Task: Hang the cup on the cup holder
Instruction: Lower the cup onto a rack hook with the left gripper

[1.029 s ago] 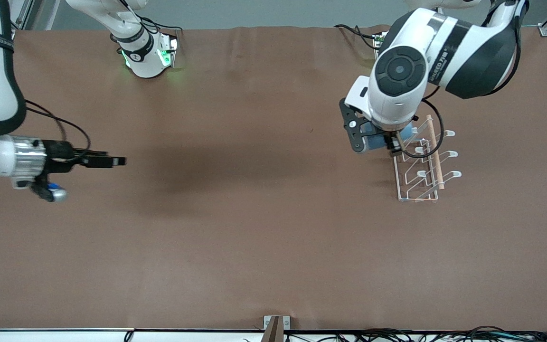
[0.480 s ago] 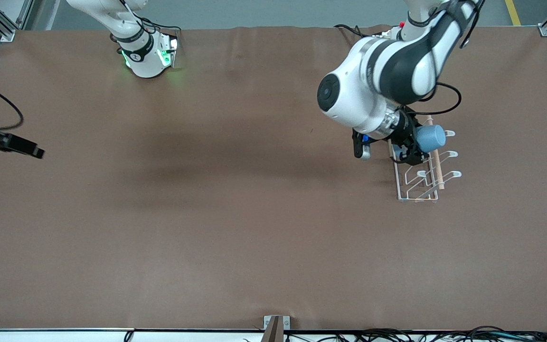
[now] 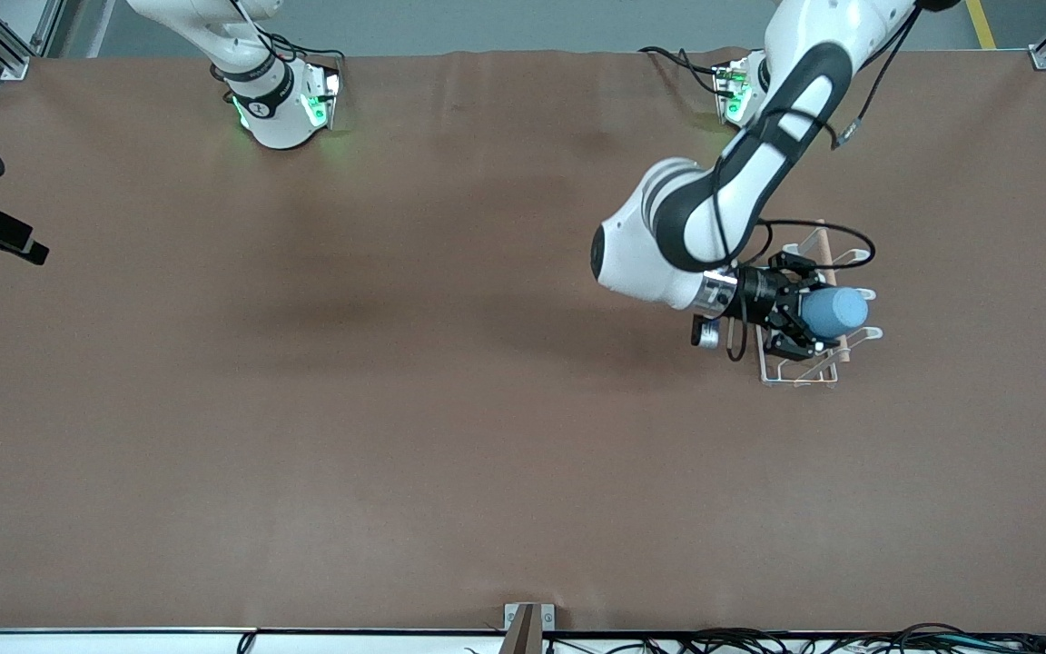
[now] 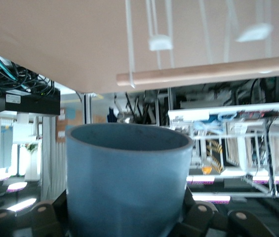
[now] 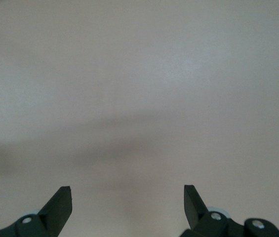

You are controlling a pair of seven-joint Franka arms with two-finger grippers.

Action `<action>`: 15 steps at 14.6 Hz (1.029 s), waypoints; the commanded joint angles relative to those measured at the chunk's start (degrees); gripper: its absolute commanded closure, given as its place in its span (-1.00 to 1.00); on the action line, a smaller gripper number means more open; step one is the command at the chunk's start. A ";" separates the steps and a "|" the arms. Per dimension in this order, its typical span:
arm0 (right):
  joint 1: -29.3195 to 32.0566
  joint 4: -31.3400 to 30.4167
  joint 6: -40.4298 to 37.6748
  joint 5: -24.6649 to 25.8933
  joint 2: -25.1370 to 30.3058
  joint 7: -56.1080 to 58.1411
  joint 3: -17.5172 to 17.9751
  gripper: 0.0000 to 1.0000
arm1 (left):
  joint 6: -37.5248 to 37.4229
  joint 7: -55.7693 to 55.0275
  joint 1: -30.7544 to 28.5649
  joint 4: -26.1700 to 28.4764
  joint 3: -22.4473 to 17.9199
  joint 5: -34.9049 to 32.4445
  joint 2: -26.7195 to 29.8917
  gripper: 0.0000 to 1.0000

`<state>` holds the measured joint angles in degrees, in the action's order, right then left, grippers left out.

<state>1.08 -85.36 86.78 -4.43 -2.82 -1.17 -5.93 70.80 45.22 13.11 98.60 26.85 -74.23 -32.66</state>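
Next, I let go of the light-blue cup with my left gripper on the cup holder's end wire (image 3: 793, 344) (image 4: 153, 39) that is farthest from the arm bases.
My left gripper (image 3: 800, 314) is shut on the light-blue cup (image 3: 837, 312) and holds it upside down over the cup holder (image 3: 795, 376), a white wire rack with a wooden rod (image 3: 820, 240). In the left wrist view the cup (image 4: 128, 173) fills the space between the fingers. Its mouth points down toward the rod (image 4: 203, 74) and a white prong (image 4: 159, 42). My right gripper (image 3: 5, 238) is open and empty at the right arm's end of the table. In the right wrist view (image 5: 128, 197) only bare cloth lies under it.
A brown cloth (image 3: 450, 409) covers the table. The arm bases (image 3: 282, 104) stand along the table edge farthest from the front camera. A cable (image 3: 836, 238) loops from the left wrist over the rack. A small bracket (image 3: 527, 619) sits at the nearest edge.
My left gripper has swung the cup along the rack toward the front camera and turned it upside down. My right arm has drawn back toward its own end of the table.
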 commanded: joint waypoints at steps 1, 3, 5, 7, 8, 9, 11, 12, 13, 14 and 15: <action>-0.12 -0.86 0.05 1.09 0.53 1.17 0.13 -1.00 | -1.28 0.13 -0.10 -0.78 -1.71 -4.41 -2.67 0.96; -0.12 -0.86 0.23 1.26 0.53 1.09 0.13 -1.00 | -1.28 -0.22 0.08 -0.78 -2.51 -6.09 -4.51 0.96; -0.29 -0.86 0.40 1.79 0.53 1.08 0.13 -1.00 | -2.33 -2.84 0.51 -0.16 -2.42 -6.10 -6.27 0.96; -0.64 -0.86 0.49 4.41 0.53 1.17 0.30 -1.00 | -3.56 -5.14 0.95 -0.08 -2.42 -5.84 -7.85 0.96; -0.64 -0.86 0.14 4.69 0.53 0.91 0.39 -1.00 | -3.91 -6.28 1.39 0.10 -2.42 -5.49 -8.73 0.96; -0.64 -0.68 0.14 4.26 0.53 0.47 0.39 -1.00 | -4.79 -7.86 1.57 0.88 -2.33 -5.48 -9.26 0.95; -0.56 -0.68 0.32 4.25 0.53 0.56 0.39 -1.00 | -5.06 -11.63 1.66 2.73 -2.33 -4.96 -10.06 0.88; -0.56 -0.68 0.40 4.34 0.53 0.56 0.39 -1.00 | -5.06 -13.56 1.66 3.00 -2.33 -4.09 -10.32 0.59; -0.47 -0.68 0.40 4.25 0.53 0.82 0.39 -1.00 | -5.06 -15.24 1.49 3.00 -2.33 -3.03 -10.23 0.23; -0.30 -0.86 0.23 4.17 0.53 0.82 0.39 -1.00 | -5.06 -16.38 1.05 2.74 -2.24 -2.50 -9.89 -0.11; -0.47 -0.86 0.32 4.69 0.53 1.08 0.39 -1.00 | -5.06 -17.09 0.87 2.65 -2.24 -2.06 -9.62 -0.44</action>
<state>0.77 -85.36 86.85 -1.18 -3.06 -0.46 -5.69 66.41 29.50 14.59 101.28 24.34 -77.62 -43.72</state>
